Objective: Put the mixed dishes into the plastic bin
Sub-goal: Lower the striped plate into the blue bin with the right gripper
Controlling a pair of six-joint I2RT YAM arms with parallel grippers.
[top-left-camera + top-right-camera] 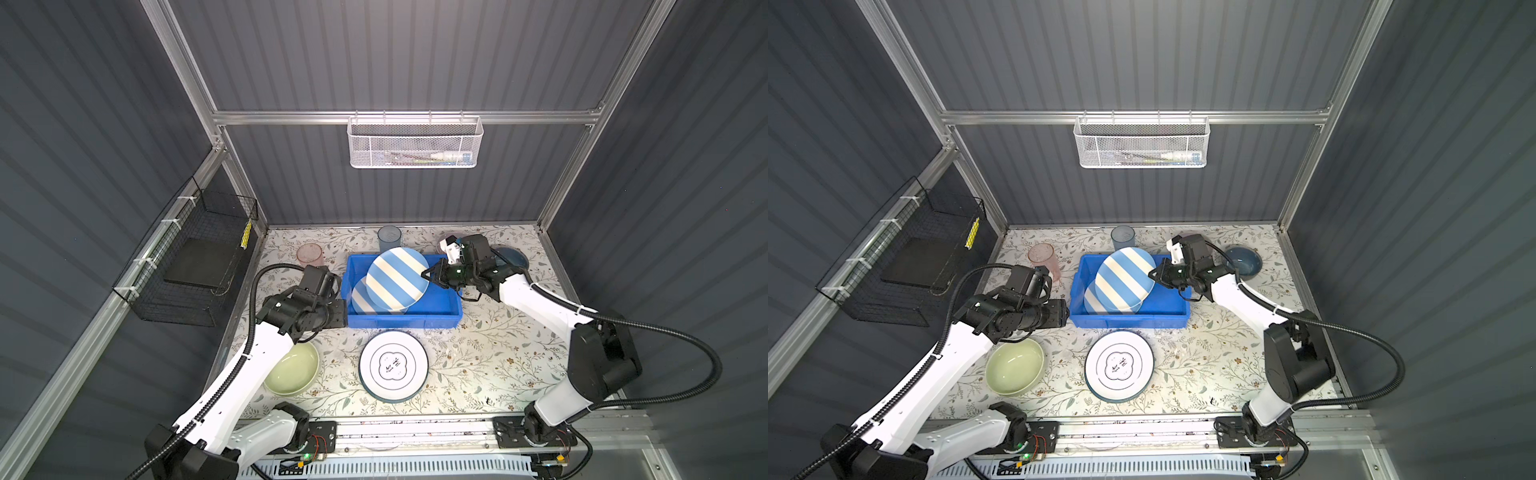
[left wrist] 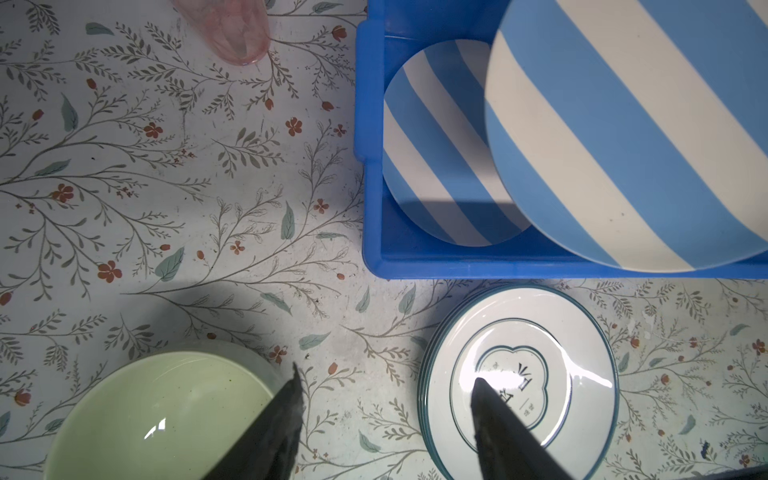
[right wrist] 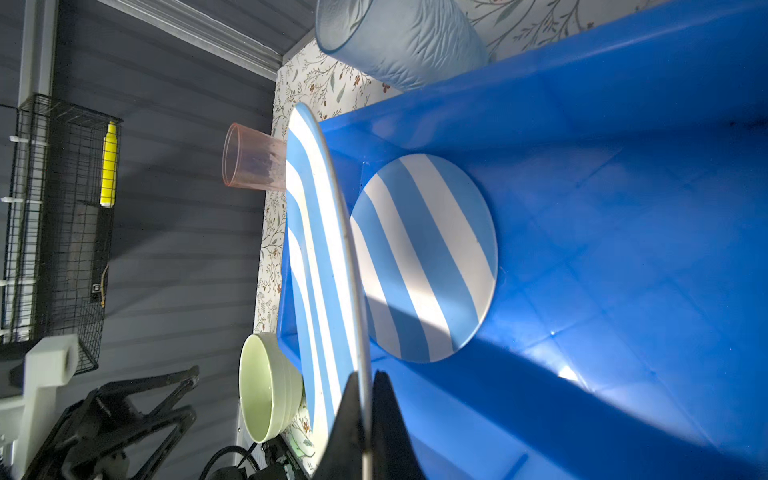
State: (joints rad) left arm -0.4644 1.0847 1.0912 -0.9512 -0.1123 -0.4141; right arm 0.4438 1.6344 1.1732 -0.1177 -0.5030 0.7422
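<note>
The robot's right gripper needs to release the large blue-white striped plate, now tilted over the bin, on the other striped plate [image 1: 380,291] [image 3: 422,260] inside the blue plastic bin.
My right gripper [image 3: 366,374] is shut on the rim of a large blue-white striped plate [image 1: 397,276], which it holds tilted over the blue plastic bin [image 1: 403,320]. A striped plate [image 1: 360,301] of the same size lies on the bin's floor at its left end, partly under the held one. My left gripper [image 2: 386,374] hangs open and empty above the table, just left of the bin, between a green bowl [image 2: 166,415] and a stack of white emblem plates [image 2: 517,332]. A pink tumbler [image 1: 309,254], a blue tumbler [image 1: 389,237] and a dark-blue bowl [image 1: 513,257] stand on the table round the bin.
A black wire basket [image 1: 195,266] hangs on the left wall. A white mesh basket [image 1: 413,143] hangs on the back rail. The table has a floral cover [image 1: 478,365] and metal frame posts at its edges.
</note>
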